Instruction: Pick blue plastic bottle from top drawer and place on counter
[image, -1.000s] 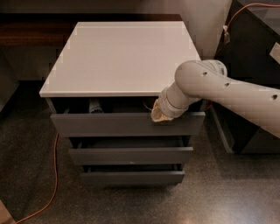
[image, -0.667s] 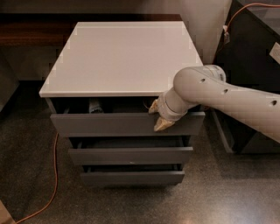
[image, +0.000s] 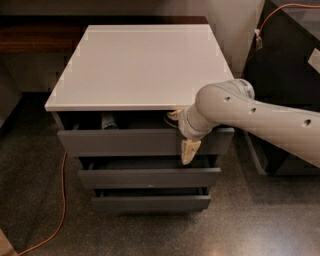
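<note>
The blue plastic bottle sits mostly under the counter's edge, so the gripper should first take the top drawer's front panel (image: 170, 138) and pull the drawer further out.
The top drawer (image: 125, 142) of the grey cabinet stands pulled out a little under the white counter (image: 140, 65). In its dark opening, left of centre, a small pale-banded thing (image: 107, 120) stands; it looks like the blue plastic bottle, mostly hidden under the counter's edge. My gripper (image: 182, 133) is at the drawer's right part, well to the right of that bottle. It is open and empty. One fingertip (image: 174, 115) is inside the drawer opening and the other (image: 190, 151) hangs down in front of the drawer's front panel.
Two lower grey drawers (image: 150, 177) are also slightly pulled out. A dark cabinet (image: 290, 75) stands close on the right, behind my arm. An orange cable (image: 61, 200) runs over the speckled floor at the left. A dark wooden ledge (image: 35, 35) is at the back left.
My gripper has turned and dropped a little at the drawer's right end. One finger now hangs down over the front panel. The drawer and the bottle have not moved.
</note>
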